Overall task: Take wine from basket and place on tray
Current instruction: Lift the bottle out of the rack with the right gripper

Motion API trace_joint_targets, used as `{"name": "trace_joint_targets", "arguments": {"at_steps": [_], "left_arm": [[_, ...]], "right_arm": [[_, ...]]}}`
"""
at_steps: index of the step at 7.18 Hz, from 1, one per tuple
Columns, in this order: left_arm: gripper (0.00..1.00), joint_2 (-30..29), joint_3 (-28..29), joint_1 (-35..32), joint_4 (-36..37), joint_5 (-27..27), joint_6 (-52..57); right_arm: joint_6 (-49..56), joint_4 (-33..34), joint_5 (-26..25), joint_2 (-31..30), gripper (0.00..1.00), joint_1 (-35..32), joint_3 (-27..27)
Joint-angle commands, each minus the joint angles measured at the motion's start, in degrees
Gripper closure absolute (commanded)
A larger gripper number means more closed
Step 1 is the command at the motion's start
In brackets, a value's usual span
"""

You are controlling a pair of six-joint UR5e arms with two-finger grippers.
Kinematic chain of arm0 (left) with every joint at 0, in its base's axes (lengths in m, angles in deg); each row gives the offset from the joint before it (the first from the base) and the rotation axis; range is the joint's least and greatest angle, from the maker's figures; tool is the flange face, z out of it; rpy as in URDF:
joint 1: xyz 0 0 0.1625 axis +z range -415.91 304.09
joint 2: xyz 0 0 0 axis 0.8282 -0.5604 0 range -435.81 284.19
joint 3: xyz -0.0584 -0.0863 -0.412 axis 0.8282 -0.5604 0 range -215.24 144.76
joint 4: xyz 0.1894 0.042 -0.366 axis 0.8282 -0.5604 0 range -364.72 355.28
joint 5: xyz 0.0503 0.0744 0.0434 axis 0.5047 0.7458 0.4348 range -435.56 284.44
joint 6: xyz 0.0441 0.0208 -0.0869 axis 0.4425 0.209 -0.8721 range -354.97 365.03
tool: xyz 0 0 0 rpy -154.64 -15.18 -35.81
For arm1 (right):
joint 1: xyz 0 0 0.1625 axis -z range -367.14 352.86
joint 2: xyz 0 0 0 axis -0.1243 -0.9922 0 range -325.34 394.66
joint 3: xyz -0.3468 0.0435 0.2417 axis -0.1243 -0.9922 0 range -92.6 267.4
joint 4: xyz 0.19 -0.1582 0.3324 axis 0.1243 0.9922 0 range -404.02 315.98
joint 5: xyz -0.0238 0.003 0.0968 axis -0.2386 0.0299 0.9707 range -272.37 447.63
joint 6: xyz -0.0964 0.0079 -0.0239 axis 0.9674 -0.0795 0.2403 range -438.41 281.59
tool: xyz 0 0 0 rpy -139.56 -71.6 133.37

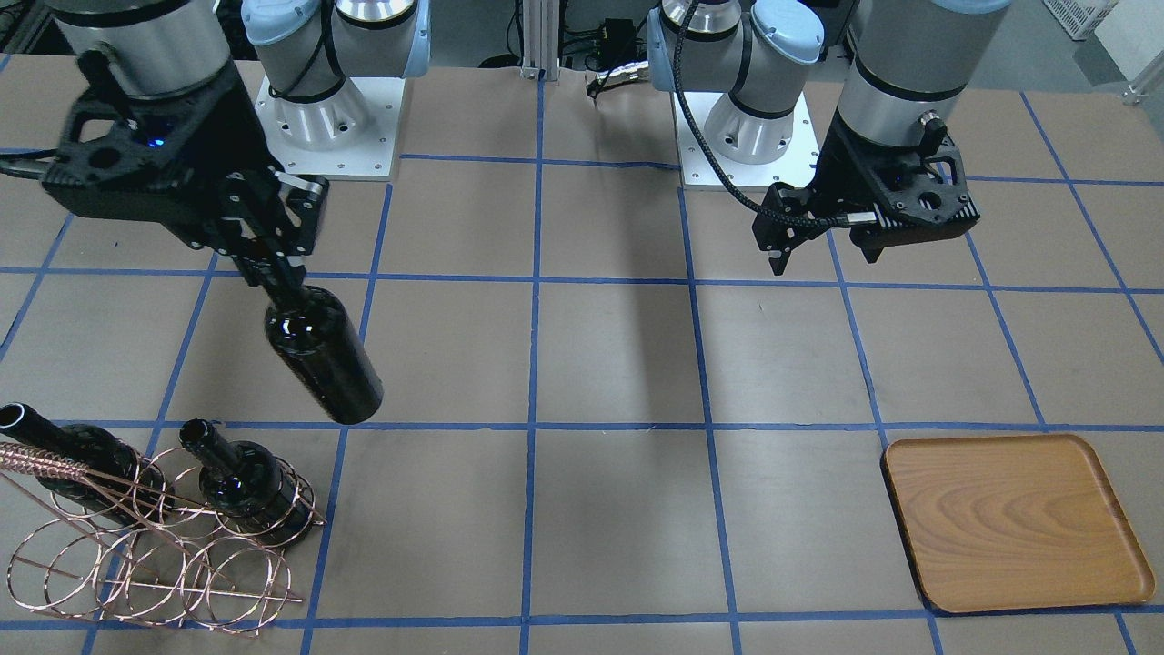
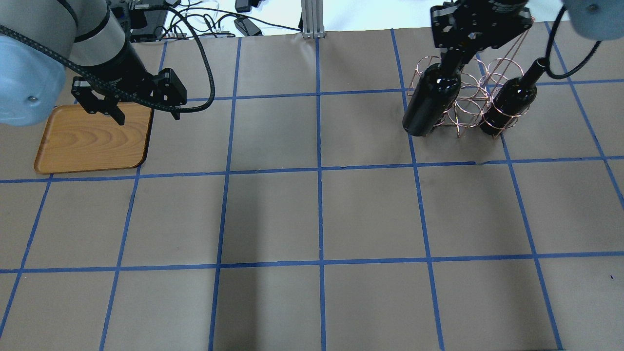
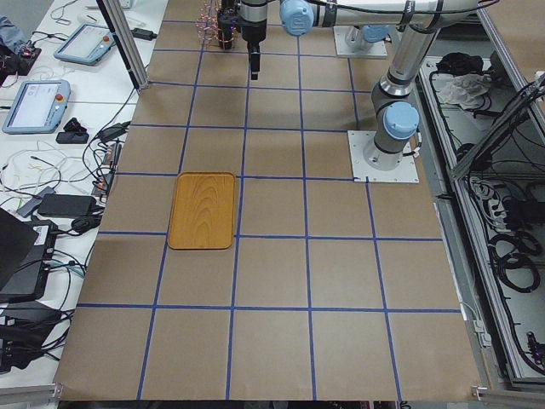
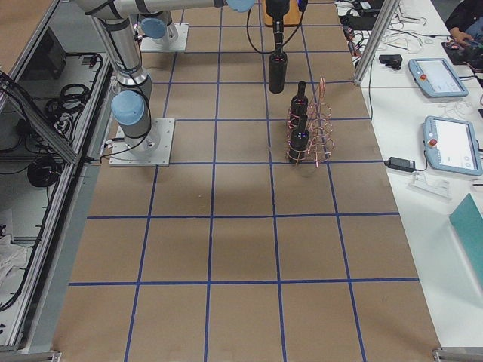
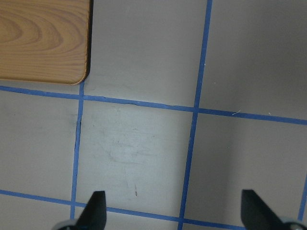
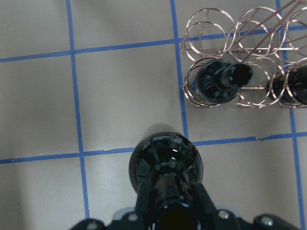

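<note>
The robot's right gripper should stand the wine bottle on the robot's side of the blue tape crossing [image 1: 554, 393] [image 6: 70, 176] between the basket and the tray.
My right gripper [image 1: 273, 277] is shut on the neck of a near-black wine bottle [image 1: 323, 364] and holds it in the air, body hanging down, clear of the basket. The bottle also shows in the overhead view [image 2: 431, 105] and in the right wrist view [image 6: 165, 163]. The copper wire basket [image 1: 155, 555] stands beside it and holds two more bottles, one [image 1: 245, 482] nearer and one [image 1: 64, 450] at the edge. My left gripper [image 2: 148, 117] is open and empty, in the air by the corner of the wooden tray [image 2: 92, 139]. The tray holds nothing.
The table is covered in brown paper with a blue tape grid [image 2: 319, 170]. The tray [image 1: 1009, 523] and the basket [image 2: 470, 97] lie at opposite ends of the table. The arms' white base plates [image 1: 327, 136] stand at the robot's side.
</note>
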State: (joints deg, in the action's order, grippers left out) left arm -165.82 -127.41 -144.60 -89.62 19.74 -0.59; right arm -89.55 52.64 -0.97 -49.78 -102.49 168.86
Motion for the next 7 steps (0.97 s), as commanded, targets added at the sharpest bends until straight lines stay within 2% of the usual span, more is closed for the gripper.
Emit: {"name": "trace_joint_targets", "arguments": {"at_steps": [1,5,7], "left_arm": [[0.0,0.0,0.0,0.0,0.0,-0.1,0.0],[0.0,0.0,0.0,0.0,0.0,-0.1,0.0],[0.0,0.0,0.0,0.0,-0.1,-0.1,0.0]], "right_arm": [[-12.3,3.7,-0.6,4.0,1.0,-9.5,0.1],[-25.5,8.9,-5.4,11.0,1.0,-21.1,0.3],[-26.5,8.9,-6.3,11.5,1.0,-22.2,1.5]]}}
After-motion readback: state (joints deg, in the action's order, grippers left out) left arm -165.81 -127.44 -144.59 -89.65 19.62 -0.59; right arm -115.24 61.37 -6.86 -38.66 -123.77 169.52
